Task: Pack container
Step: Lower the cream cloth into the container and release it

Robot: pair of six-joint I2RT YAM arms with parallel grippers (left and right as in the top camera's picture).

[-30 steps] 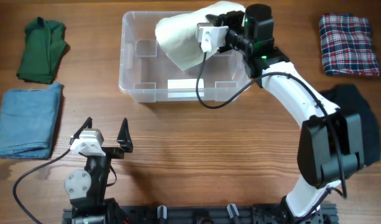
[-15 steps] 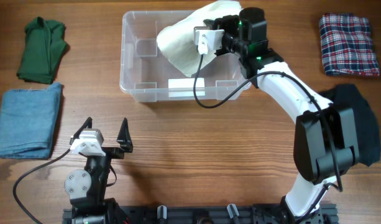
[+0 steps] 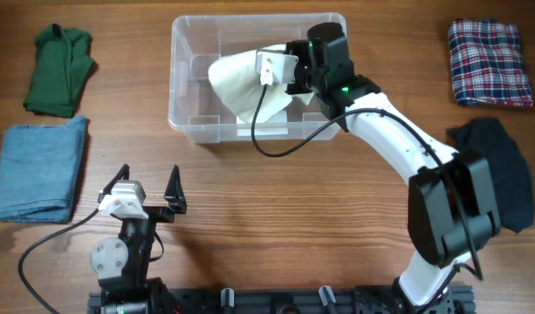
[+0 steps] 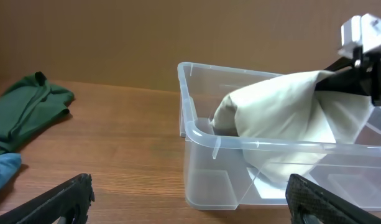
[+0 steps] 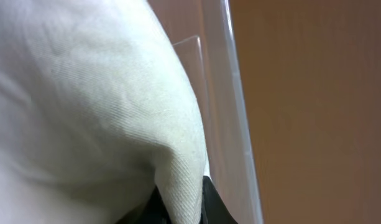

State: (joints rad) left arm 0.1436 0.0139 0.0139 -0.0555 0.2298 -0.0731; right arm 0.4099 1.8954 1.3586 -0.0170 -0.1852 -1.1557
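Next, my right gripper lets go of the cream cloth on the bottom of the clear plastic container, close along the container's front side [image 3: 260,98].
The clear plastic container [image 3: 184,78] stands at the back middle of the table; it also shows in the left wrist view [image 4: 202,140]. My right gripper [image 3: 289,74] is shut on a folded cream cloth [image 3: 241,83] and holds it inside the container, over its right half. In the right wrist view the cream cloth [image 5: 84,93] fills the left half of the frame, pinched between the dark fingers [image 5: 209,202], beside the container's wall [image 5: 224,106]. The cloth also shows in the left wrist view [image 4: 277,102]. My left gripper [image 3: 145,196] is open and empty near the front left.
A green garment [image 3: 59,68] and a light blue folded cloth [image 3: 40,166] lie at the left. A plaid cloth [image 3: 485,63] and a dark garment [image 3: 498,170] lie at the right.
My right gripper has moved left and down with the cream cloth, from above the container's back right rim into the container. The left arm has not moved.
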